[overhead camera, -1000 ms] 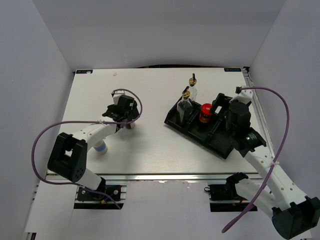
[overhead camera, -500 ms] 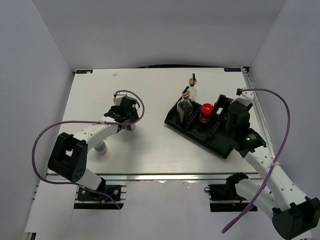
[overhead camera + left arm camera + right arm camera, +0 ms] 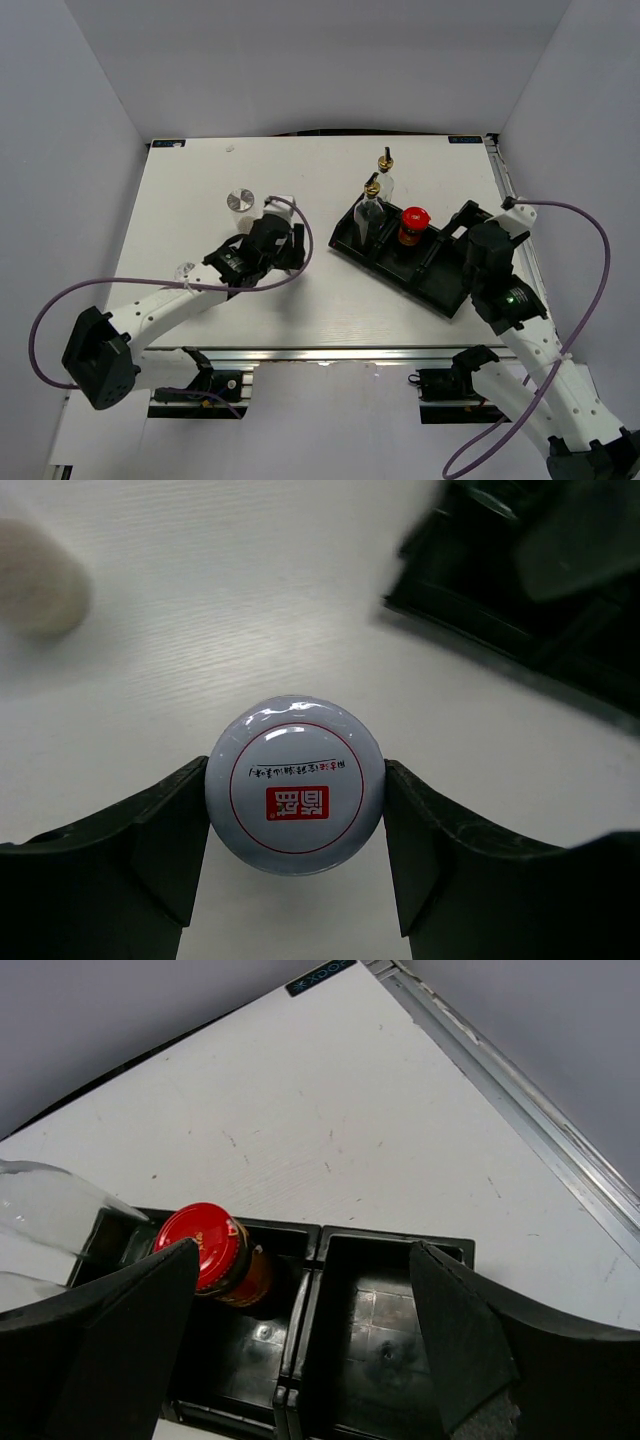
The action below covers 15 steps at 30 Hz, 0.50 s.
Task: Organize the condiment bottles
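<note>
Next, my left gripper releases the white-lidded jar in the tray's middle compartment [image 3: 394, 261], in front of the red-capped brown jar. The white-lidded jar now hangs over the bare table.
My left gripper [image 3: 295, 810] is shut on the white-lidded jar [image 3: 295, 783], whose lid has a red mark; it hangs over the bare table left of the tray. In the top view this gripper [image 3: 285, 232] hides the jar. The silver-lidded jar [image 3: 240, 199] stands behind it. The red-capped brown jar [image 3: 412, 222] [image 3: 200, 1245] stands in the middle compartment of the black tray [image 3: 445, 290]. One glass bottle [image 3: 371, 207] is in the left compartment, another [image 3: 385, 172] just behind it. My right gripper [image 3: 463, 228] [image 3: 300, 1330] is open over the right compartment. The blue-banded bottle is hidden.
The tray's right compartment [image 3: 400, 1310] holds nothing. The table's right edge rail [image 3: 520, 1110] runs close to the tray. A blurred pale object [image 3: 35, 580] lies at the far left of the left wrist view. Purple cables loop off both arms.
My left arm has carried the white-lidded jar to the right, toward the tray, uncovering the silver-lidded jar. My right gripper has drawn back from the red-capped jar to the right.
</note>
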### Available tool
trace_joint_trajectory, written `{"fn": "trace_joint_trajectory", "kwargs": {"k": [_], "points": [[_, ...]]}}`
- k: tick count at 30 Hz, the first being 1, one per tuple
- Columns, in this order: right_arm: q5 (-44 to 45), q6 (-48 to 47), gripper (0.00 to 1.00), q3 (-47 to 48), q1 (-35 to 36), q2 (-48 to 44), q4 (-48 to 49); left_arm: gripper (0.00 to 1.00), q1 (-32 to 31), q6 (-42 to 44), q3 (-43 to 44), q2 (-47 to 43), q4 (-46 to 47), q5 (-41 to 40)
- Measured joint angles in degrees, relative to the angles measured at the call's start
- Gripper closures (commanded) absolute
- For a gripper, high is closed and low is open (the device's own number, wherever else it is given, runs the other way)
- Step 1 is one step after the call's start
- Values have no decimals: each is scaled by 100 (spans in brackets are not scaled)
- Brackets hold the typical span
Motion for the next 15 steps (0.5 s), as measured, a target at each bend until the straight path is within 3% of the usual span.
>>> {"fn": "trace_joint_trajectory", "kwargs": {"k": [8, 15], "points": [[354, 168, 11, -46, -20, -332, -361, 100, -1434, 603, 407, 586, 232, 813], [505, 170, 11, -140, -48, -597, -455, 100, -2022, 970, 1838, 2031, 402, 1419]]}}
